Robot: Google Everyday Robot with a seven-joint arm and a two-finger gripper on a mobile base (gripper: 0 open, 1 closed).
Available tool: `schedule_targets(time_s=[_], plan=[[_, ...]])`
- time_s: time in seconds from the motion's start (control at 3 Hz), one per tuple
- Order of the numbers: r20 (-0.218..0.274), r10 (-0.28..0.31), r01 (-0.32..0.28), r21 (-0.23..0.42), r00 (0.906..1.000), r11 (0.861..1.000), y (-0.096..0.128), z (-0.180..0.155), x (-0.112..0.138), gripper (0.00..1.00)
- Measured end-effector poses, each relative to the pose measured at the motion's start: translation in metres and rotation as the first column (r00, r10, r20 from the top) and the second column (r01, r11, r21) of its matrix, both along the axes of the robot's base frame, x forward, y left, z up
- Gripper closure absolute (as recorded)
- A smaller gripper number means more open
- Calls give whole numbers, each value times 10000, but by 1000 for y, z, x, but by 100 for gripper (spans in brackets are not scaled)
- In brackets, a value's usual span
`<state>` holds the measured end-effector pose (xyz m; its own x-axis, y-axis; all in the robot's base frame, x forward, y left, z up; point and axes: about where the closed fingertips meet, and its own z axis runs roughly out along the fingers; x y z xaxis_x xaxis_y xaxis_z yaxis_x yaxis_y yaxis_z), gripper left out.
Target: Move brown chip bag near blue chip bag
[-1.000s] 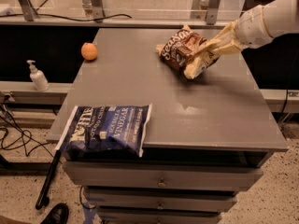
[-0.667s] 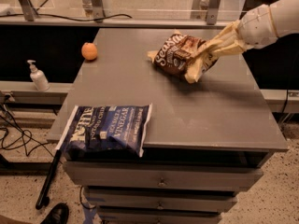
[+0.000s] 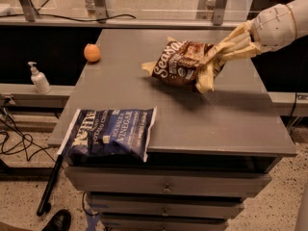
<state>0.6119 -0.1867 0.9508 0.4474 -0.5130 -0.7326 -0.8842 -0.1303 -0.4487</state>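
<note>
The brown chip bag, still tilted above the cabinet top's middle, will go from my gripper onto the grey top just behind the blue chip bag (image 3: 159, 90).
The brown chip bag (image 3: 179, 63) with white "SeaSalt" lettering hangs tilted just above the middle of the grey cabinet top (image 3: 216, 114). My gripper (image 3: 208, 67) reaches in from the upper right and is shut on the bag's right end. The blue chip bag (image 3: 109, 132) lies flat at the front left corner of the top, partly over the edge, well left of and nearer than the brown bag.
A small orange fruit (image 3: 92, 52) sits at the far left edge of the top. A white pump bottle (image 3: 38, 78) stands on a ledge to the left. Drawers (image 3: 166, 189) are below the top. Cables and a black pole lie on the floor at left.
My gripper has carried the brown chip bag leftward and a little toward the front, away from the far right of the top. The blue bag and the orange have not moved.
</note>
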Motion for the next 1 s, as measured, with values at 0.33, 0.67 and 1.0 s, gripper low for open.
schedule_targets(time_s=[0.33,0.67,1.0], plan=[[249,367,-373,227,9990,9990,9,9,-15,100],[300,432,-431,-28,9986,9991,29,-2,-29,100],[-96,830,-830,-64,9965,9965,54,-29,-46,100]])
